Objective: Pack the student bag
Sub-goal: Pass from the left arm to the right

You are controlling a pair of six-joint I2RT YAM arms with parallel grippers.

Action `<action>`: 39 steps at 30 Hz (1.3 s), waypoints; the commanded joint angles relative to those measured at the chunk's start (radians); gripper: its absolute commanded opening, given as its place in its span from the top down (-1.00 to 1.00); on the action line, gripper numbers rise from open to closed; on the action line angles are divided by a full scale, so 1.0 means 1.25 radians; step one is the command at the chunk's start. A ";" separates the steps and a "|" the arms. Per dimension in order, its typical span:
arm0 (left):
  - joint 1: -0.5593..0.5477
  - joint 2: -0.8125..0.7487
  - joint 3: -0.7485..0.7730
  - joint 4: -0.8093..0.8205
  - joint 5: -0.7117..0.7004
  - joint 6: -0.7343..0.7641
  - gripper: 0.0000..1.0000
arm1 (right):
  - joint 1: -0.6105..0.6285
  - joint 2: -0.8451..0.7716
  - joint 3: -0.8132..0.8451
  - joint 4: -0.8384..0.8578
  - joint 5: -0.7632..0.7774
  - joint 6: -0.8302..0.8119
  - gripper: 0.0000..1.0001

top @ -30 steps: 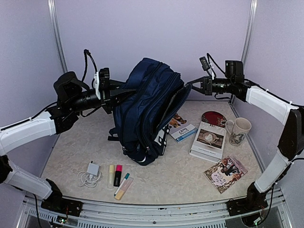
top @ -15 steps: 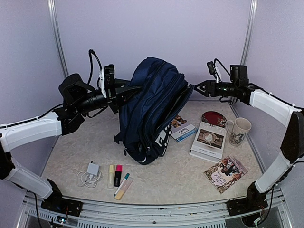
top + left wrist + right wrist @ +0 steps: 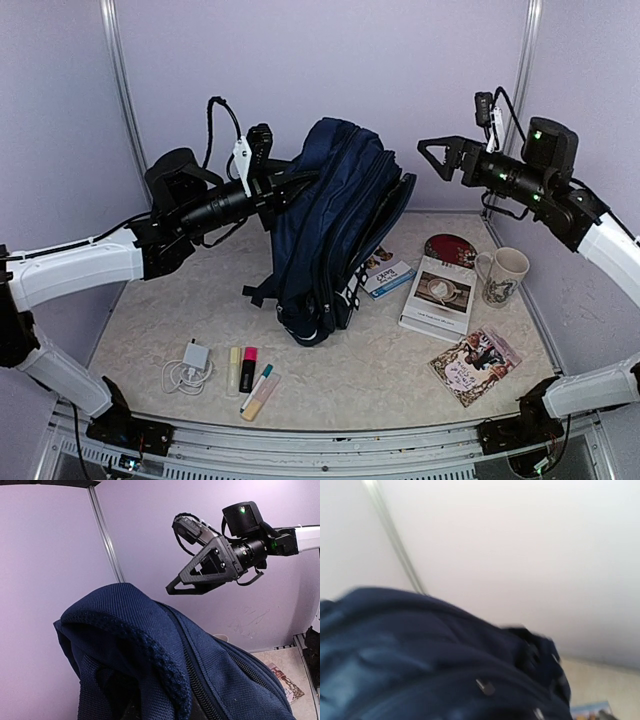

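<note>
The robot's right gripper needs to next close on the front panel's top edge (image 3: 408,181) of the student bag, at the part that leans out toward the mug.
The student bag (image 3: 330,235), a big navy backpack, hangs upright over the middle of the table with its bottom on the surface. My left gripper (image 3: 298,180) is shut on the fabric at the bag's top left and holds it up. In the left wrist view the navy cloth and zip of the bag (image 3: 165,665) cover my own fingers. My right gripper (image 3: 431,159) stands open in the air to the right of the bag's top, apart from it, and shows again as the right gripper (image 3: 172,587). The right wrist view is blurred, with the bag (image 3: 420,650) below.
A white charger with cable (image 3: 190,365) and several highlighters (image 3: 248,375) lie at the front left. Right of the bag lie a small blue booklet (image 3: 386,276), a white book (image 3: 438,295), a colourful book (image 3: 476,366), a red round disc (image 3: 450,248) and a mug (image 3: 502,275).
My right gripper has opened, let go of the bag's top right and drawn back up and to the right. My left gripper has carried the bag's top rightward, so the bag stands more upright.
</note>
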 commanded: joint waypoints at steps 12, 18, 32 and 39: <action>-0.021 0.033 0.048 0.061 -0.058 -0.006 1.00 | 0.041 0.094 -0.066 -0.002 -0.098 0.106 -0.79; -0.023 0.017 0.040 0.061 -0.078 0.007 1.00 | 0.040 0.130 -0.074 -0.001 -0.162 0.106 -0.14; -0.017 -0.086 -0.015 0.117 -0.241 -0.001 1.00 | 0.010 0.270 0.274 -0.083 -0.125 -0.103 1.00; -0.012 -0.149 -0.097 0.147 -0.293 -0.066 0.32 | -0.037 0.479 0.707 -0.175 -0.131 -0.259 1.00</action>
